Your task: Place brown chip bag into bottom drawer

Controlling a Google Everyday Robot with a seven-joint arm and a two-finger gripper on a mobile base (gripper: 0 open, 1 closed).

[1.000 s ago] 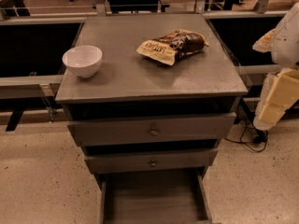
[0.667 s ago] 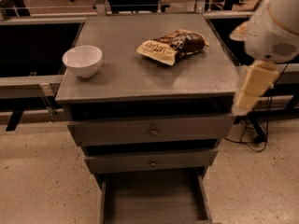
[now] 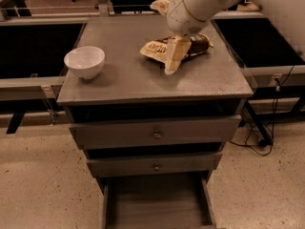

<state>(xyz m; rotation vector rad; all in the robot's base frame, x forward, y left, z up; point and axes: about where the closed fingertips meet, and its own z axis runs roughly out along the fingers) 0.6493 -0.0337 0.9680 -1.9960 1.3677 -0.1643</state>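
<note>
I should next grip the middle of the brown chip bag (image 3: 172, 50), between its cream-tan and dark ends.
The brown chip bag (image 3: 153, 49) lies on the grey cabinet top (image 3: 138, 82), towards the back right, with its cream-tan end pointing left and its dark end (image 3: 201, 43) to the right. My gripper (image 3: 164, 37) hangs over the bag from the upper right. It is open: one cream finger (image 3: 174, 56) reaches down across the bag's middle and the other (image 3: 159, 5) sticks out behind it. The fingers hold nothing. The bottom drawer (image 3: 155, 204) is pulled out at the foot of the cabinet, and its floor is bare.
A white bowl (image 3: 85, 61) stands on the left of the cabinet top. Two upper drawers with small round knobs (image 3: 157, 134) (image 3: 156, 166) sit slightly pulled out. Dark benches flank the cabinet on both sides. Cables (image 3: 259, 142) lie on the floor at the right.
My arm has swung from the right side of the cabinet leftwards and back over the top, and the gripper is now above the chip bag. The bag and the bowl have not moved.
</note>
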